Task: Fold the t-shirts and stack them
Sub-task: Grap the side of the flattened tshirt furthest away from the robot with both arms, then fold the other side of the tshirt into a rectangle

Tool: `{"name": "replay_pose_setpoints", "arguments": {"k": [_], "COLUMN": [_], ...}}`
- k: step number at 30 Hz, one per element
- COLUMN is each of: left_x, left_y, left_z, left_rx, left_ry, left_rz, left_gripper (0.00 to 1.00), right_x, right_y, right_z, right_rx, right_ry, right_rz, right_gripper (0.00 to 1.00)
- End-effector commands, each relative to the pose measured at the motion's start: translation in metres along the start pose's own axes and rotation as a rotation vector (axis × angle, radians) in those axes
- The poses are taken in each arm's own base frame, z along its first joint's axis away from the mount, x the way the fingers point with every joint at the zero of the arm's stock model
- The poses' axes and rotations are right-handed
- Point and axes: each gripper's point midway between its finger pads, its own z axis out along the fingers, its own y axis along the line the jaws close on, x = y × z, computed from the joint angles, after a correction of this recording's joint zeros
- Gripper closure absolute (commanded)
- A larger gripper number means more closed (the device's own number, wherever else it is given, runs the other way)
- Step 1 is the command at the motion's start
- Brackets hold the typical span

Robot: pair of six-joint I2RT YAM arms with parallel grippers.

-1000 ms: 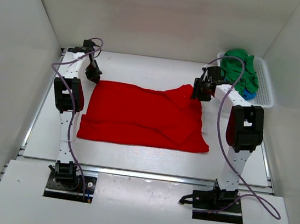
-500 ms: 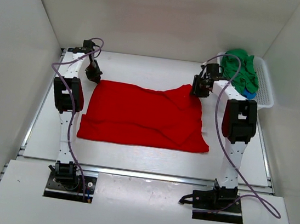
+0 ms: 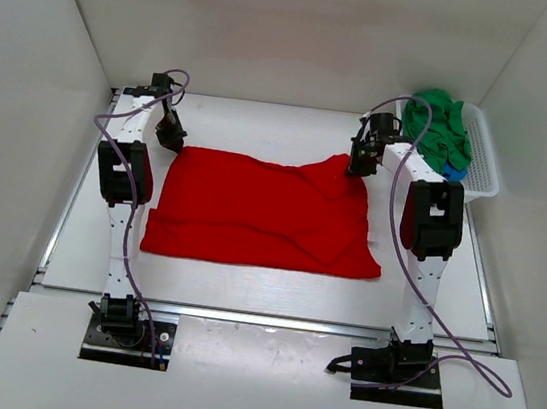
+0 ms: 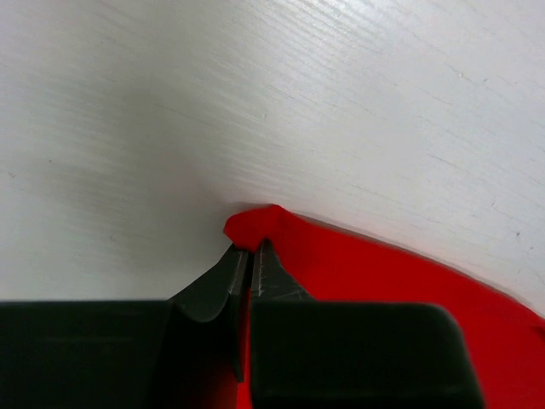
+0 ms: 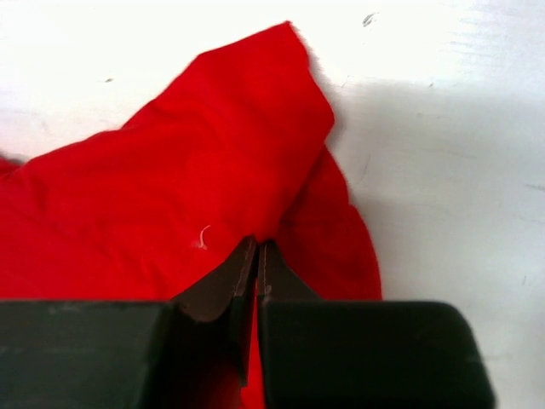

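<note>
I will let go of the pinched corner on the red t-shirt's side edge (image 3: 162, 204) with my left gripper, just behind the shirt's front crease.
A red t-shirt (image 3: 262, 211) lies spread across the middle of the table, rumpled at its right side. My left gripper (image 3: 173, 138) is at its far left corner, shut on a pinch of the red cloth (image 4: 260, 228). At the far right corner my right gripper (image 3: 357, 165) is shut on a raised fold of the same shirt (image 5: 255, 145). A green t-shirt (image 3: 438, 125) is heaped in the white basket (image 3: 484, 152) at the back right, with a blue t-shirt (image 3: 453, 172) showing under it.
White walls close in the table on three sides. The basket stands just right of my right arm. Bare white table (image 3: 263, 128) lies behind the red shirt and in front of it.
My right gripper moved a little back and left onto the shirt's far right corner and closed on the cloth. The left gripper has kept its hold.
</note>
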Motion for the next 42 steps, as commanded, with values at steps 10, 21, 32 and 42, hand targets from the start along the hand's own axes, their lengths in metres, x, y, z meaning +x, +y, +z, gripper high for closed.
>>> {"name": "replay_pose_setpoints", "arguments": {"k": [10,21,32,42], "left_x": [-0.021,-0.006,0.056,0.098], "left_y": [-0.007,0.003,0.033,0.054], "left_z": [-0.070,-0.114,-0.101,-0.107], "left_rx": [0.009,0.012,-0.031,-0.061], "left_ry": [-0.131,-0.220,-0.162,-0.139], "left_rz": [0.058,0.150,0.211,0.210], "left_gripper": [1.00,1.00,1.00,1.00], "right_x": [-0.031,0.040,0.096,0.130], "right_y": [0.058,0.078,0.090,0.076], "right_z": [-0.116,-0.171,-0.205,-0.205], "right_rx": [-0.046,-0.071,-0.122,-0.137], "right_ry": [-0.148,-0.113,-0.105,-0.081], "right_rz": [-0.069,-0.077,-0.051,-0.007], "right_gripper": [1.00,1.00,1.00,1.00]}}
